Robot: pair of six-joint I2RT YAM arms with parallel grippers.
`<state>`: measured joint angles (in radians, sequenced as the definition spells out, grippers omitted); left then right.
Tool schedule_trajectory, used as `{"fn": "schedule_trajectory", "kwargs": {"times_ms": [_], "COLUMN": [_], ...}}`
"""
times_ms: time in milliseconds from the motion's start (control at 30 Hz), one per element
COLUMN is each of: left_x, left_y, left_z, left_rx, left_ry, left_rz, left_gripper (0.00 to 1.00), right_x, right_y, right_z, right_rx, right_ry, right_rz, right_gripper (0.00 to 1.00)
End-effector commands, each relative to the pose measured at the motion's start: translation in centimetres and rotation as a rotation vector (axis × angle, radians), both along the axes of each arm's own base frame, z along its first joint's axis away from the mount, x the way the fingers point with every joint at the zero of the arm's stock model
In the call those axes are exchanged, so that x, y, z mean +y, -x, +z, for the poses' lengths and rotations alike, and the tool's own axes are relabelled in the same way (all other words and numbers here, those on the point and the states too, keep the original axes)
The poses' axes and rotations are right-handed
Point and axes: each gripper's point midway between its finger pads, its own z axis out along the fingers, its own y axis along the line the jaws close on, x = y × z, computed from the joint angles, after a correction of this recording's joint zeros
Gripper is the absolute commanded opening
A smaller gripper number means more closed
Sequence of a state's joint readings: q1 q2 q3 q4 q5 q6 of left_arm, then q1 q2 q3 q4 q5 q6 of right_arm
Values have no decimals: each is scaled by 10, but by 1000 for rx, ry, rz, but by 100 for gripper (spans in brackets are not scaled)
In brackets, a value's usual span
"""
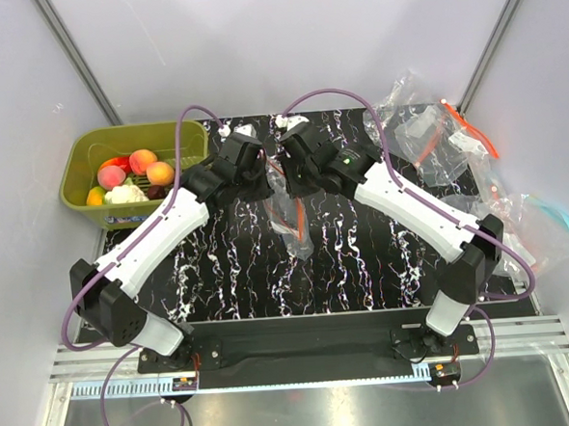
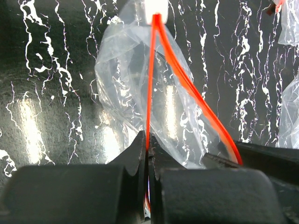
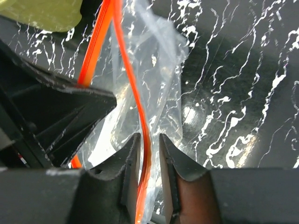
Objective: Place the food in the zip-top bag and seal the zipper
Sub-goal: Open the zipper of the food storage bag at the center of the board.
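The bag's zipper edge lies loose in my right fingers, so they should regrip that edge [image 3: 141,116] and spread the bag's opening before my left gripper fetches food.
The clear zip-top bag [image 1: 292,220] hangs between my two grippers over the middle of the black marbled mat. My left gripper [image 2: 148,136] is shut on one side of the red-orange zipper [image 2: 150,79], whose white slider [image 2: 155,10] shows at the far end. My right gripper [image 3: 148,136] straddles the zipper's other side [image 3: 140,107], which rests against one finger; a narrow gap shows at the other, so the jaws stand open. The bag's mouth is parted and nothing lies inside. The food, orange-pink fruits [image 1: 143,161] [image 1: 160,172] [image 1: 111,175], sits in the green basket [image 1: 77,173] at the back left.
A white cauliflower [image 1: 125,195] and a red pepper [image 1: 122,163] share the basket. Several spare clear bags [image 1: 432,136] lie crumpled at the back right, one with a light-blue strip [image 1: 558,217]. Both arms cross toward the centre.
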<state>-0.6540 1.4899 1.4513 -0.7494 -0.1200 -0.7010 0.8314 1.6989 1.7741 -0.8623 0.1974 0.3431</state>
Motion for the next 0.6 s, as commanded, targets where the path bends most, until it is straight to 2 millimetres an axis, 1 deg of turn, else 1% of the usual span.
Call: {"fn": "schedule_trajectory", "kwargs": {"times_ms": [0, 33, 67, 100, 133, 167, 267, 300, 333, 367, 433, 500, 533, 567], "left_x": [-4, -4, -3, -2, -2, -1, 2, 2, 2, 2, 2, 4, 4, 5], "left_y": [0, 1, 3, 4, 6, 8, 11, 12, 13, 13, 13, 12, 12, 12], "left_z": [7, 5, 1, 2, -1, -4, -6, -7, -6, -6, -6, -7, -7, -6], "left_rx": [-33, -29, -22, -22, -15, -9, -3, -3, -6, -6, -3, 2, 3, -1], "left_ry": [32, 32, 29, 33, 30, 25, 18, 19, 19, 18, 15, 12, 11, 13], "left_rz": [-12, -12, -14, -18, -19, -23, -28, -32, -35, -40, -41, -43, -46, -48], "left_gripper": [0, 0, 0, 0, 0, 0, 0, 0, 0, 0, 0, 0, 0, 0], "right_x": [-9, -9, -9, -13, -13, -15, -25, -27, -30, -31, -35, -36, -34, -22], "right_y": [-20, -24, -28, -33, -36, -40, -49, -50, -51, -51, -50, -48, -45, -37], "right_z": [20, 22, 18, 18, 21, 18, 20, 21, 17, 19, 14, 13, 9, 13], "right_rx": [-74, -83, -79, -78, -86, -87, -105, -105, -100, -102, -95, -85, -72, -62], "right_ry": [8, 8, 22, 27, 26, 48, 71, 72, 78, 70, 81, 72, 65, 16], "right_rz": [-43, -47, -39, -48, -53, -57, -84, -88, -93, -94, -96, -83, -60, 10], "right_gripper": [29, 29, 30, 30, 29, 26, 12, 9, 5, 0, 0, 1, 9, 19]}}
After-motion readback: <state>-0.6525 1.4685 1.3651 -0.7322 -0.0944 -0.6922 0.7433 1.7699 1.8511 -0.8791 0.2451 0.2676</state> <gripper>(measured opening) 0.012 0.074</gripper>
